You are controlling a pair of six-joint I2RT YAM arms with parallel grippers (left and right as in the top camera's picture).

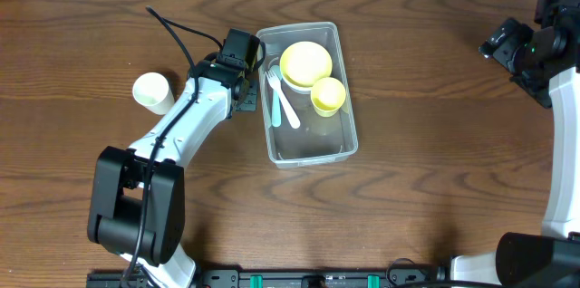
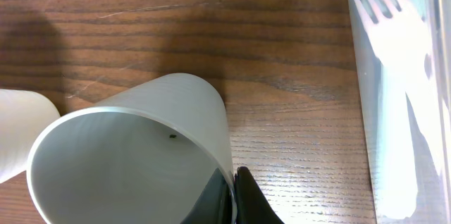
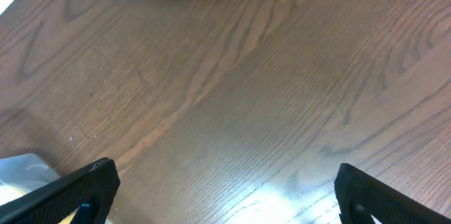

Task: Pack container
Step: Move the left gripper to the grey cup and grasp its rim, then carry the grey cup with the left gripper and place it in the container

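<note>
The grey cup will go down in the clear container from my left gripper, between the fork's handle and the container's near side (image 1: 302,142).
The clear container (image 1: 349,143) sits at table centre and holds a yellow bowl (image 1: 304,62), a yellow cup (image 1: 328,95), a white fork (image 1: 285,98) and a teal spoon (image 1: 275,107). My left gripper (image 1: 243,87) is just left of the container. In the left wrist view it (image 2: 234,199) is shut on the rim of a grey cup (image 2: 141,146), one finger inside and one outside. The container's wall (image 2: 363,97) and the fork (image 2: 394,41) show to the right. My right gripper (image 1: 507,43) is at the far right, open and empty over bare wood (image 3: 225,196).
A white cup (image 1: 154,91) stands on the table left of my left arm; its side shows at the left edge of the left wrist view (image 2: 14,136). A corner of the container (image 3: 21,171) shows at the lower left of the right wrist view.
</note>
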